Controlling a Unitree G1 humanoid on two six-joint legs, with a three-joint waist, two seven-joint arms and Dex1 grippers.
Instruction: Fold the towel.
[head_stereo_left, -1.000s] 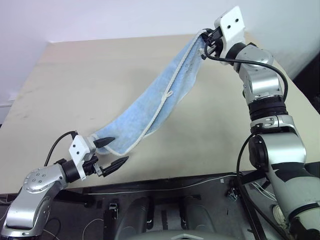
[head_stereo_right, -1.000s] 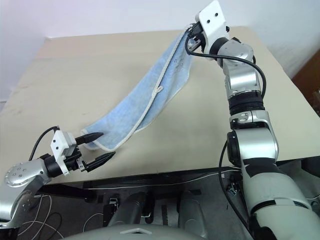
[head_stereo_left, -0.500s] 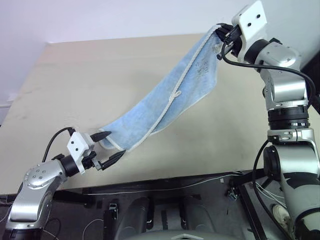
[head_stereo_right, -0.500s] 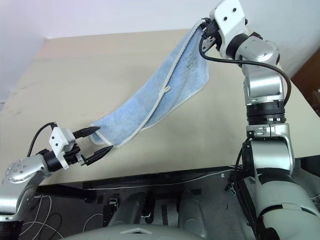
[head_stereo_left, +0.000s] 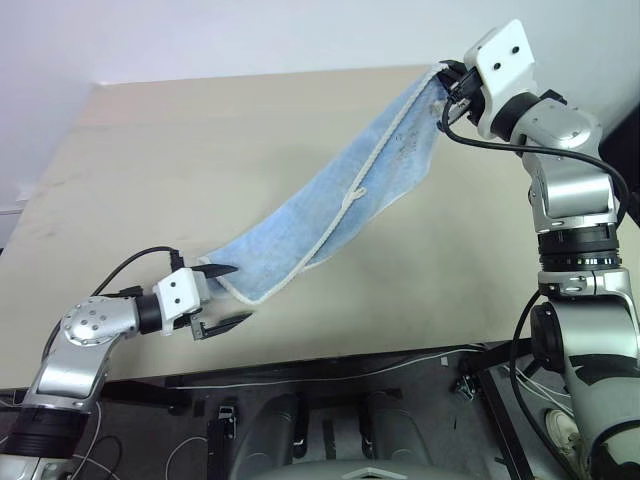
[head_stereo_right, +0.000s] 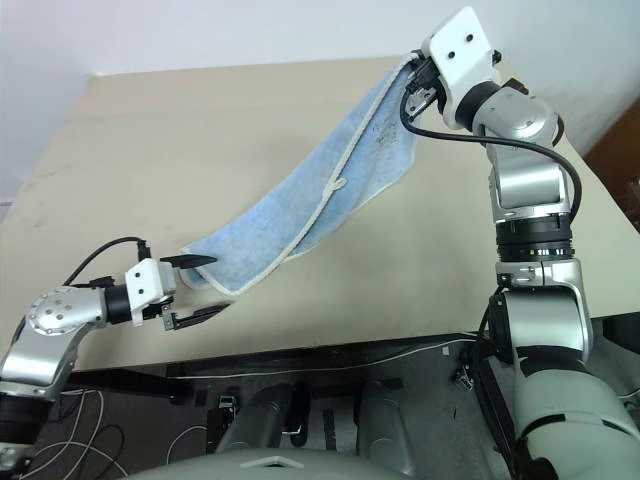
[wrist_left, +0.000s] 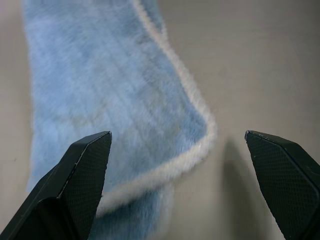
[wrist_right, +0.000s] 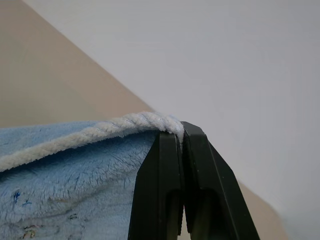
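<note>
The towel's low corner sits off-centre between the spread fingers of my left gripper, so next I move across and pinch the corner's cream edging (head_stereo_left: 257, 302) before I pull the towel.
The light blue towel (head_stereo_left: 330, 210) with cream edging stretches as a slanted band from high at the right down to the table (head_stereo_left: 130, 150) near the front left. My right gripper (head_stereo_left: 447, 86) is shut on its top corner, pinching the corded edge (wrist_right: 125, 125) between the fingers (wrist_right: 165, 170). The towel's low corner (wrist_left: 190, 135) rests on the table just ahead of my left gripper (head_stereo_left: 241, 294). That gripper is open, its two black fingers (wrist_left: 85, 170) spread wide on either side of the corner with nothing held. A small white loop tag (head_stereo_left: 351, 196) sits mid-edge.
The beige table runs wide to the left and far side, ending at a pale wall (head_stereo_left: 250, 35). Its front edge (head_stereo_left: 330, 355) lies just behind my left gripper, with cables (head_stereo_left: 300, 378) below it.
My right gripper carried the towel's top corner up and to the right. My left gripper rolled and slid forward up to the towel's low corner, still open.
</note>
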